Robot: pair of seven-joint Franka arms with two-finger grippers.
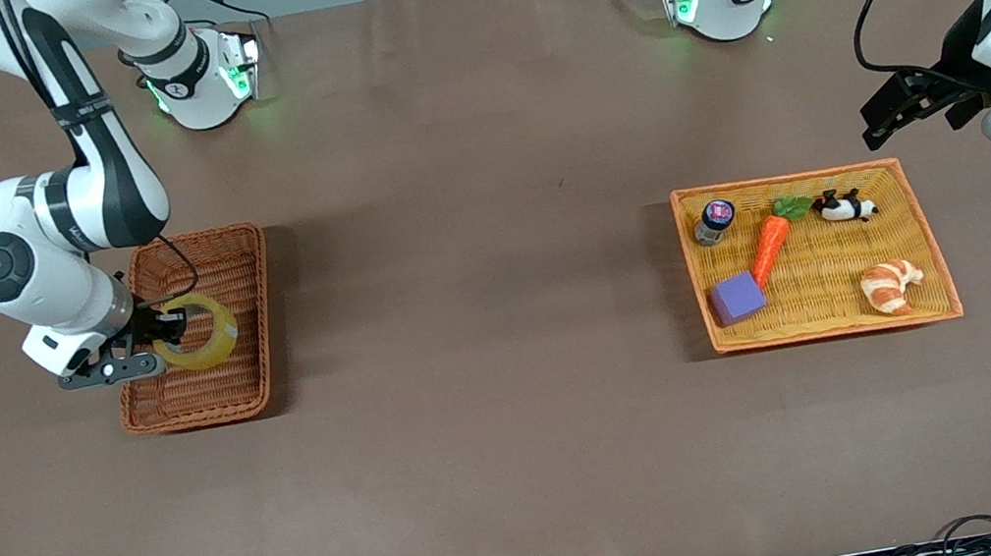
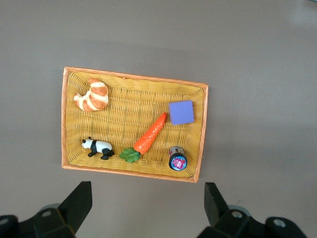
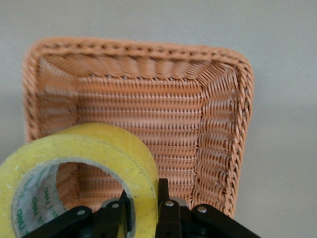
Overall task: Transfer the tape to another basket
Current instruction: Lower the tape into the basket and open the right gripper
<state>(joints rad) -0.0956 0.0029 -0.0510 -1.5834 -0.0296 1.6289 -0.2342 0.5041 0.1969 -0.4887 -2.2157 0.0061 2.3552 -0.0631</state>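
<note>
I should let go of the tape, which hangs over the basket now, with my right gripper on the middle of the reddish-brown basket's bottom [image 1: 213, 317] [image 3: 126, 198], a little toward the yellow tray.
The tape [image 1: 218, 334] is a yellowish roll, held flat in my right gripper [image 1: 176, 321], which is shut on its wall with one finger inside the hole. It hangs over the middle of the reddish-brown wicker basket [image 1: 239, 259] at the right arm's end of the table. The right wrist view shows the tape [image 3: 114, 148] clamped in the right gripper [image 3: 142, 188], with the basket [image 3: 148, 99] below it. I cannot tell whether the roll touches the basket floor. My left gripper [image 1: 873, 121] is open and empty, up in the air beside the yellow tray, as its own view shows [image 2: 147, 198].
A yellow-orange woven tray [image 1: 812, 268] lies at the left arm's end, also in the left wrist view [image 2: 124, 109]. It holds a carrot [image 1: 769, 247], a purple block [image 1: 737, 297], a croissant [image 1: 890, 285], a panda figure [image 1: 845, 208] and a small jar [image 1: 715, 220].
</note>
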